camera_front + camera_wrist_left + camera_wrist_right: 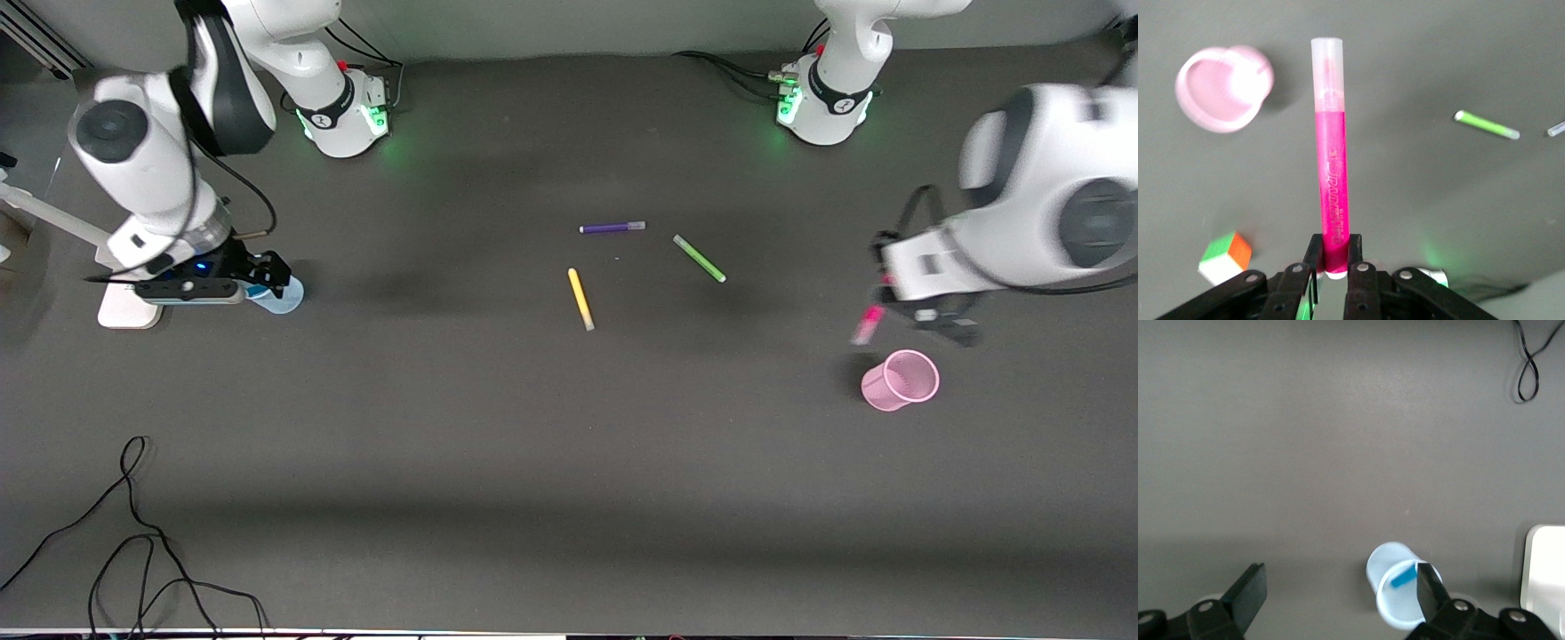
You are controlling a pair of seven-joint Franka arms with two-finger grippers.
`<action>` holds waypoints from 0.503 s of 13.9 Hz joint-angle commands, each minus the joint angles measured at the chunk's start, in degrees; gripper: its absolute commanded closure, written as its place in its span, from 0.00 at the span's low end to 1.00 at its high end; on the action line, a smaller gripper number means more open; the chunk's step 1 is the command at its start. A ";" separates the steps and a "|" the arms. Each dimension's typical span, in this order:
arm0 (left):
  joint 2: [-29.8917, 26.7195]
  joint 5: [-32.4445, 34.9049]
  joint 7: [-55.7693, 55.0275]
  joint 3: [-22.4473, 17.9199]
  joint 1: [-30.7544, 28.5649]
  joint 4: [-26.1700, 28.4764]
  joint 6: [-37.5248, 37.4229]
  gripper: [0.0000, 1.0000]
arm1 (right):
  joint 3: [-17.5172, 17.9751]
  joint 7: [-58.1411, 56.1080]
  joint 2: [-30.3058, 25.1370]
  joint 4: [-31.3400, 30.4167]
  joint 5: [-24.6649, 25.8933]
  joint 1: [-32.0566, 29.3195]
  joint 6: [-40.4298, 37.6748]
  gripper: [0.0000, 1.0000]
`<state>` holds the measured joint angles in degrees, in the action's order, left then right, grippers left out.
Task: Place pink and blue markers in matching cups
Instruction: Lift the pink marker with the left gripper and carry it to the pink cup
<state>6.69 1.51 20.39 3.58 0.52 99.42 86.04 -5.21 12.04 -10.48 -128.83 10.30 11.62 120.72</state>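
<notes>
Next, my left gripper releases the pink marker inside the pink mesh cup (900,382) (1223,89), so it rests against the cup's rim. The marker is still held in the air.
My left gripper (898,311) is shut on the pink marker (867,324) and holds it in the air beside and above the pink mesh cup (900,380). In the left wrist view the pink marker (1331,160) sticks out from the fingers (1313,257) with its pale cap outward, and the pink cup (1221,90) stands apart from it. My right gripper (267,276) is open over the pale blue cup (283,298). In the right wrist view the blue marker (1403,576) lies inside the blue cup (1395,597), with my right gripper (1341,590) above it.
A purple marker (612,228), a green marker (699,259) and a yellow marker (581,299) lie mid-table. A white block (124,309) lies under the right arm. Black cables (133,551) lie at the front corner. A green-orange-white cube (1225,259) shows in the left wrist view.
</notes>
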 commanded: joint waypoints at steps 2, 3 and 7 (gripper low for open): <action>2.71 1.29 -3.67 0.73 -6.75 -5.37 -4.73 1.00 | -0.50 -2.46 0.55 12.09 -8.81 -0.02 -10.14 0.00; 3.50 2.69 -4.99 0.73 -7.11 -5.55 -5.26 1.00 | -0.59 -2.46 1.33 15.16 -8.81 -0.10 -12.50 0.00; 8.76 4.37 -12.10 0.73 -7.73 -7.91 -5.70 1.00 | -1.12 -2.46 3.10 18.62 -9.77 -0.28 -15.43 0.00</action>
<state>11.20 4.23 12.94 3.46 -6.97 95.60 82.44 -5.63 11.26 -9.46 -112.54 2.35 11.53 106.59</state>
